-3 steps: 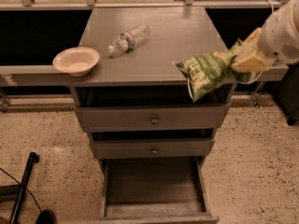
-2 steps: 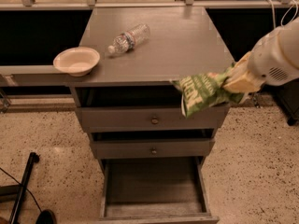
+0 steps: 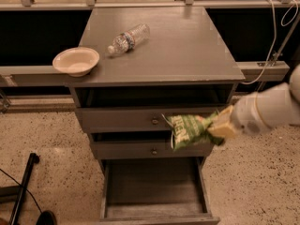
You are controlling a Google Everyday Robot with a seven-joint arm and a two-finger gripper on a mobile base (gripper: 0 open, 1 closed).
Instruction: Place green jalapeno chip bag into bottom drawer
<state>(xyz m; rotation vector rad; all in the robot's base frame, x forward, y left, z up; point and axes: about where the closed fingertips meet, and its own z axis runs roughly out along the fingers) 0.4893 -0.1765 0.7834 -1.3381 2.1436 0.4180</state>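
Observation:
The robot's gripper needs to release the green jalapeno chip bag near the middle of the open bottom drawer's grey bottom (image 3: 162, 188).
The green jalapeno chip bag (image 3: 190, 129) hangs in the air in front of the two upper drawers, held at its right end by my gripper (image 3: 220, 127). The gripper is shut on the bag and comes in from the right on a white arm. The bottom drawer (image 3: 154, 189) is pulled open below, a wide grey tray with nothing visible inside. The bag is above the drawer's back right part and well clear of it.
On the grey cabinet top (image 3: 187, 55) lie a clear plastic bottle (image 3: 128, 38) and a cream bowl (image 3: 76, 61) at the left edge. Two knobbed drawers (image 3: 154, 121) are closed. A black pole (image 3: 23, 186) lies on the speckled floor at left.
My gripper has lowered the chip bag from the cabinet top's right edge down to the level of the upper drawers, a little leftward, over the open bottom drawer.

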